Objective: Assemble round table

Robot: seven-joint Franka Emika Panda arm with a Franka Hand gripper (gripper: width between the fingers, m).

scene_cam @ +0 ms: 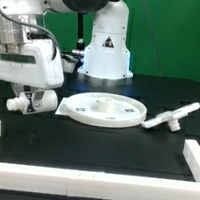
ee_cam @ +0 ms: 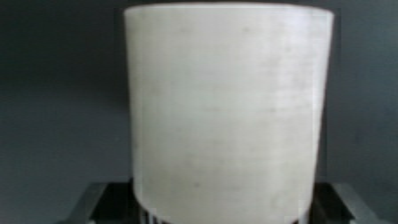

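My gripper is to let go of the white post on the black table (scene_cam: 18, 114), between the disc and the nearest side rail.
The short thick white cylinder post (scene_cam: 37, 102) hangs just above the black table at the exterior view's left, and my gripper (scene_cam: 26, 97) is shut on it. In the wrist view the post (ee_cam: 228, 100) fills the middle of the picture, with my gripper (ee_cam: 228, 208) closed round its near end and a dark finger (ee_cam: 103, 203) showing on each side. The large rimmed round disc (scene_cam: 105, 109) lies flat on the table just to the post's right. The armed foot piece (scene_cam: 171, 117) lies further right, apart from the disc.
Long white rails (scene_cam: 89, 176) edge the black surface along the front and both sides. The arm's white base (scene_cam: 104, 50) stands behind the disc, in front of a green backdrop.
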